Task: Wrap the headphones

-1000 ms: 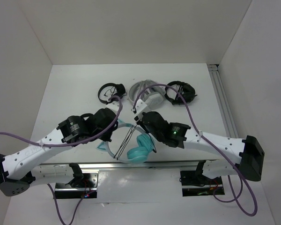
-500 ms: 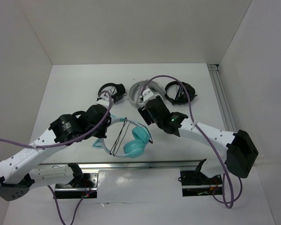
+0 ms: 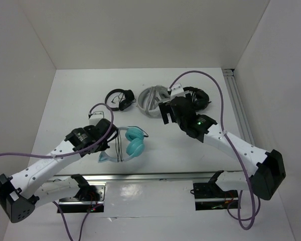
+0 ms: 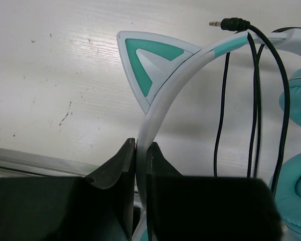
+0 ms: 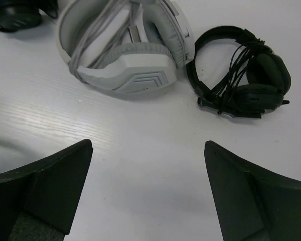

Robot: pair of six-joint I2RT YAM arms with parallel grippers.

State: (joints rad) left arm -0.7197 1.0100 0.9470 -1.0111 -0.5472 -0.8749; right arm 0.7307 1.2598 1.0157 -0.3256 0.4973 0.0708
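Note:
The robot's left gripper should release the teal headphones on the table (image 3: 118, 135) in front of the nearest black headphones.
The teal headphones (image 3: 134, 142) hang just above the table, left of the near middle, their thin black cable (image 3: 119, 149) looped across the pale headband. My left gripper (image 3: 112, 142) is shut on that headband (image 4: 163, 108), just below a cat ear (image 4: 148, 65). The cable (image 4: 253, 100) hangs over the band in several strands, its jack plug (image 4: 231, 23) sticking out at the top. My right gripper (image 3: 164, 113) stands wide open above bare table, away from the teal headphones, with nothing between its fingers (image 5: 50, 175).
White-grey headphones (image 3: 153, 100) and black headphones (image 3: 198, 98) lie at the back, just beyond my right gripper (image 5: 148, 150). A second black pair (image 3: 119, 99) lies at the back left. A metal rail (image 3: 140, 176) runs along the near edge.
My right gripper has opened, let go of the headphones and drawn back toward the far right. My left arm has carried the headphones to the left by the headband.

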